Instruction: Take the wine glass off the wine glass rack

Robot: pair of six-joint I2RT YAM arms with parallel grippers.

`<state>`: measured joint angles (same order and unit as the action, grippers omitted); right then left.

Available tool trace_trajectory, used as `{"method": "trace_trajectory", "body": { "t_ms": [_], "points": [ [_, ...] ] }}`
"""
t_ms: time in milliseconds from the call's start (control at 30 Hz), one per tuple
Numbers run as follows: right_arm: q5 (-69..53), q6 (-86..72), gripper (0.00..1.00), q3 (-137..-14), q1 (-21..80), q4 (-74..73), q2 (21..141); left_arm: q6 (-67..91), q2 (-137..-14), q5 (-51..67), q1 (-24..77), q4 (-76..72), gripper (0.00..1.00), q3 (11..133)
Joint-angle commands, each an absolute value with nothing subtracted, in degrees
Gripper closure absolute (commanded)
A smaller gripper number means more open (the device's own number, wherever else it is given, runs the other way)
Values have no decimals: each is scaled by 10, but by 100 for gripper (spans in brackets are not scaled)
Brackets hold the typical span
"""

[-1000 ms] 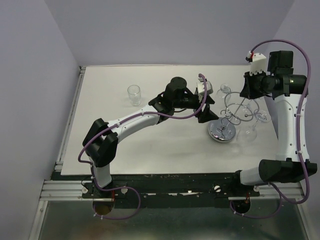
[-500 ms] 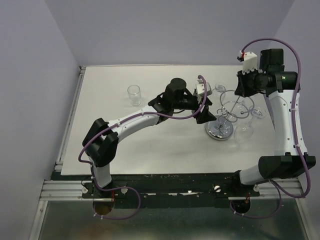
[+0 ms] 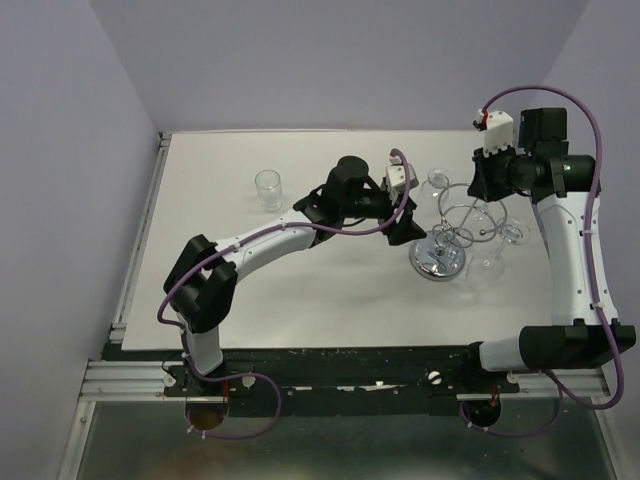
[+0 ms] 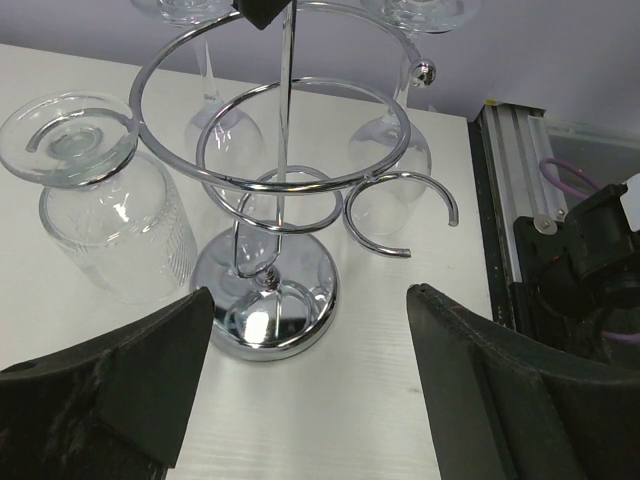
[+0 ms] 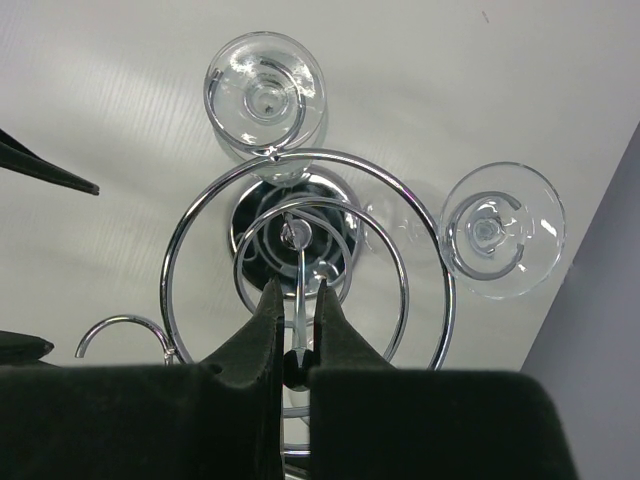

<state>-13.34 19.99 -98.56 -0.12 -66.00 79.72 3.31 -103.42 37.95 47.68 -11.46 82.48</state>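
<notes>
The left gripper I use should next close on the patterned bowl (image 3: 428,206) (image 4: 130,238) of the upside-down wine glass hanging nearest its fingers, below that wine glass's foot.
The chrome wine glass rack (image 3: 462,222) stands right of the table's centre on its round mirrored base (image 3: 438,260). Three wine glasses hang upside down from its loops: a far one (image 3: 437,180), a right one (image 3: 513,235) and a near one (image 3: 487,265). My right gripper (image 5: 296,290) is above the rack, shut on the top of its central post (image 5: 300,255). My left gripper (image 4: 308,292) is open beside the rack (image 4: 265,300), touching nothing. One wine glass (image 4: 110,220) hangs close to its left finger.
A short clear tumbler (image 3: 267,188) stands upright on the white table (image 3: 300,290), behind the left arm. An aluminium rail (image 4: 510,200) runs along the table's edge past the rack. Lilac walls close in the back and sides.
My right gripper has moved left while holding the post. The rack and its glasses have shifted a little left with it. My left gripper has hardly moved.
</notes>
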Motion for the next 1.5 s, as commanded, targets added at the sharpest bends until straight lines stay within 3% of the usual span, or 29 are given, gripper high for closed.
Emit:
{"method": "trace_trajectory", "body": {
  "t_ms": [0,233,533,700,1133,1467],
  "points": [
    [-146,196,89,-999,0,-590,765,39,-1037,381,476,-123,8,831],
    [-131,187,66,-997,0,-587,766,38,-1040,379,476,-124,8,832],
    [-127,180,55,-1001,0,-591,765,36,-1040,376,476,-126,8,829],
    [-99,142,30,-1032,0,-583,766,6,-1041,353,475,-141,5,817],
    [-54,133,25,-1078,0,-557,791,-132,-1115,391,427,-156,1,855],
    [-65,130,25,-1101,0,-565,819,-48,-1201,390,430,-322,1,877]
  ]
}}
